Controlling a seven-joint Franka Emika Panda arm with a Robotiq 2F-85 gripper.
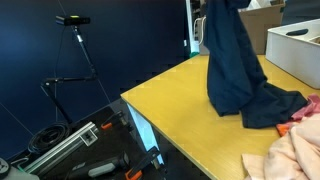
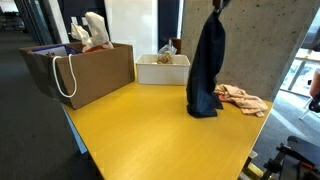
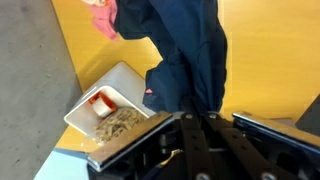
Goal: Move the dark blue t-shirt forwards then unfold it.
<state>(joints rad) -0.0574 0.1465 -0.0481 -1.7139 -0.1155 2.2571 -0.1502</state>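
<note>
My gripper needs to let go of the dark blue t-shirt's upper end on the bare yellow table [image 1: 174, 86] near the edge that faces the tripod.
The dark blue t-shirt [image 1: 235, 65] hangs lifted from the yellow table [image 1: 180, 120], its lower end still resting on the table top. In an exterior view it hangs as a tall dark column [image 2: 206, 65]. My gripper [image 2: 217, 4] is at the very top of the frame, shut on the shirt's upper end. In the wrist view the shirt [image 3: 185, 50] hangs down from my closed fingers [image 3: 192, 112].
A peach cloth [image 2: 240, 97] lies on the table beside the shirt, also in an exterior view [image 1: 290, 150]. A white box [image 2: 160, 68] with items and a brown cardboard box [image 2: 80, 72] stand at the table's far side. A camera on a jointed arm [image 1: 80, 50] stands off the table.
</note>
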